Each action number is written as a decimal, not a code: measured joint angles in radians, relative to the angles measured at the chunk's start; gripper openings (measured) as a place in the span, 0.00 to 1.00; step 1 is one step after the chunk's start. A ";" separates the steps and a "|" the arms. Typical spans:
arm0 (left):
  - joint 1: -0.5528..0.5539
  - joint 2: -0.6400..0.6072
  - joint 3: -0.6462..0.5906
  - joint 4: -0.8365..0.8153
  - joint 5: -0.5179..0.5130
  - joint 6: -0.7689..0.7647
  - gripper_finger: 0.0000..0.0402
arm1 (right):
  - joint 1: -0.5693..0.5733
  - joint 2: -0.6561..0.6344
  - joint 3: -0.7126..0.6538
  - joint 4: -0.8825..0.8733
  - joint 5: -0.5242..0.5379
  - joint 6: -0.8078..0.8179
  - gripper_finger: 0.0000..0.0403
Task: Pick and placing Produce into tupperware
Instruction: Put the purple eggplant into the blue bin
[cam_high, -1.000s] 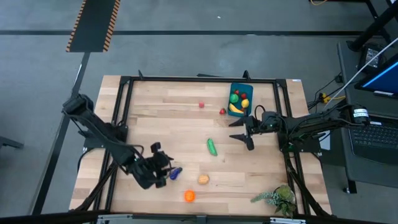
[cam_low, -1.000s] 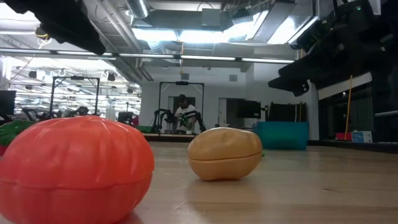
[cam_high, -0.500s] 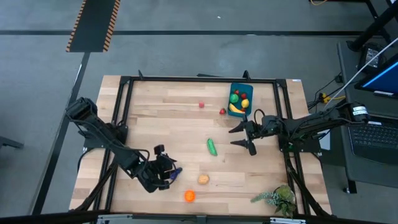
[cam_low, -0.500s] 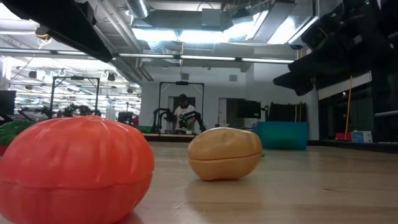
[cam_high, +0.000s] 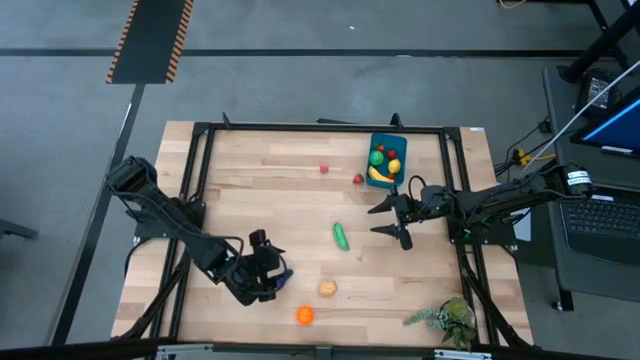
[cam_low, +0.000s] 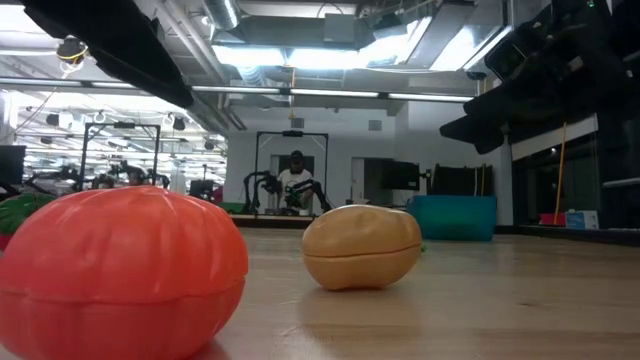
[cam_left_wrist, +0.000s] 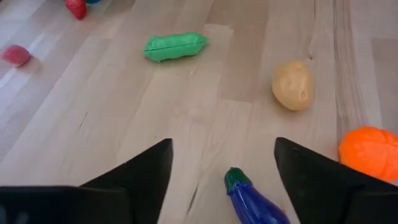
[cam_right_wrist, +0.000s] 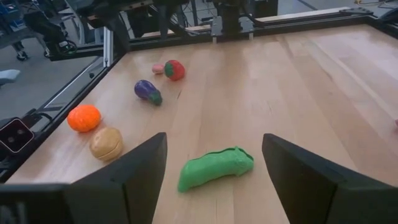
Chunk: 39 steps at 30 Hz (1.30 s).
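I will close my left gripper on the purple body of the eggplant (cam_high: 283, 280) (cam_left_wrist: 259, 208), just behind its green cap.
A purple eggplant (cam_left_wrist: 255, 200) lies on the wood between the two fingers of my open left gripper (cam_left_wrist: 224, 163), which touch nothing; the high view shows this gripper (cam_high: 266, 276) near the table's front left. My right gripper (cam_high: 392, 217) hovers open at mid-right, facing a green cucumber (cam_right_wrist: 215, 168) that lies flat ahead of it (cam_high: 341, 236). The blue tupperware (cam_high: 397, 147) stands at the far right with a banana and other produce inside. A tan potato (cam_high: 327, 288) and an orange pumpkin (cam_high: 304, 315) rest near the front edge.
Two small red pieces (cam_high: 324, 168) (cam_high: 357, 179) lie left of the tupperware. A leafy plant sprig (cam_high: 445, 320) sits at the front right corner. A black frame (cam_high: 300, 127) rims the table. Bare wood spreads across the far left.
My left arm has crept slightly toward the eggplant; in the low view its dark shape has slid a little toward the middle. The produce has stayed in place.
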 joint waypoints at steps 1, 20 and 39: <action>0.004 0.000 0.000 0.000 0.013 -0.001 0.71 | 0.000 0.000 0.000 0.000 0.000 0.000 0.66; 0.086 0.000 0.001 -0.079 0.384 -0.649 0.74 | 0.000 0.000 -0.001 -0.064 0.000 0.052 0.66; 0.063 0.000 0.001 -0.052 0.384 -0.493 0.73 | 0.000 0.001 -0.001 -0.102 -0.001 0.130 0.66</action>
